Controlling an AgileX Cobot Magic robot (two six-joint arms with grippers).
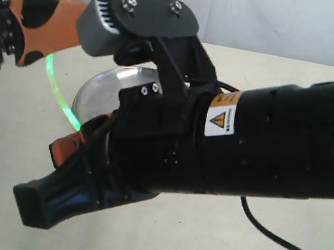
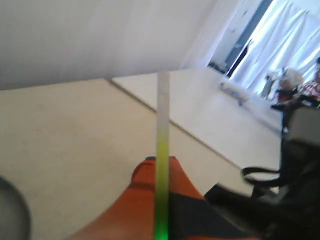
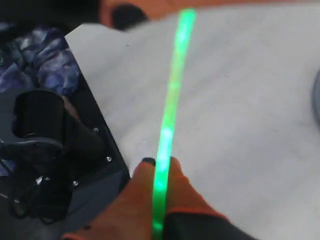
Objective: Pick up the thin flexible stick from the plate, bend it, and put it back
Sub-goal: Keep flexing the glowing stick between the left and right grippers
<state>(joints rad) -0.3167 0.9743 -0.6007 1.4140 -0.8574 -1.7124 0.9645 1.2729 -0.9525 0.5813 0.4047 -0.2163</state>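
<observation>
My right gripper needs to release the thin bendy stick just off the middle of the steel plate (image 1: 128,108).
The thin flexible stick (image 1: 53,89) glows green and curves in an arc above the table, held at both ends. My left gripper (image 1: 61,25), with orange fingers, is shut on its upper part, and the pale yellow tip sticks up past the fingers. My right gripper (image 1: 77,138) is shut on the lower end, just beside the steel plate (image 1: 105,91), which the right arm mostly hides. In the left wrist view the stick (image 2: 161,150) runs out between the fingers of the left gripper (image 2: 160,172). The right wrist view shows the stick (image 3: 170,110) clamped in the right gripper (image 3: 159,167).
My bulky black right arm (image 1: 247,146) fills the middle of the exterior view, and its cable (image 1: 288,247) trails over the pale table. The plate's rim shows at one edge in the left wrist view (image 2: 12,205). A white curtain hangs behind.
</observation>
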